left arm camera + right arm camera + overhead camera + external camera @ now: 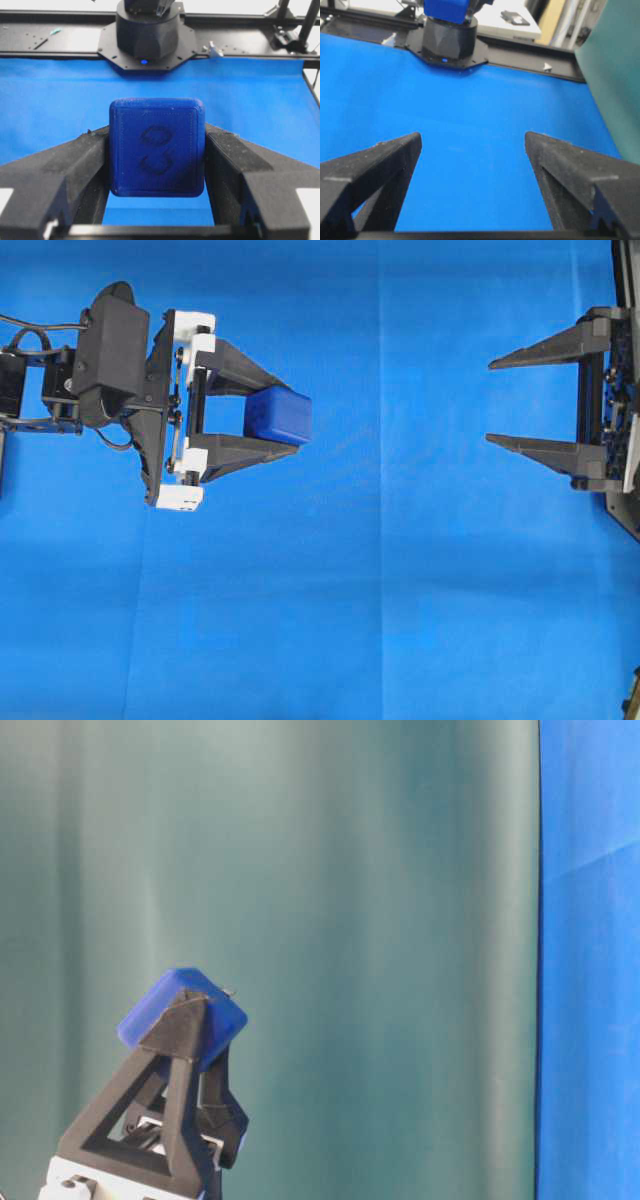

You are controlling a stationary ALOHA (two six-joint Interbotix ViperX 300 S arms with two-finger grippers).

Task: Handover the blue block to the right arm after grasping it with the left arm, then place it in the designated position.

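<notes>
The blue block sticks out from between my left gripper's fingers, and my right gripper needs to close on the loose end (297,417) (447,8) of it.
The blue block (280,415) is a dark-blue cube, raised above the bright blue cloth (380,590). My left gripper (292,418), the one with white rail pieces, is shut on it at the fingertips. In the left wrist view the block (157,146) fills the gap between both fingers (70,165), with an embossed mark on its near face. From table level the block (150,1015) caps the finger tips. My right gripper (489,402) stands open at the right edge, facing the block across a wide gap, with nothing between its fingers (472,137). The designated position is out of view.
A green backdrop (350,920) hangs behind the table. Black frame rails (60,40) and the right arm's base (147,35) bound the cloth's far side in the left wrist view. The left arm's base (447,42) shows in the right wrist view.
</notes>
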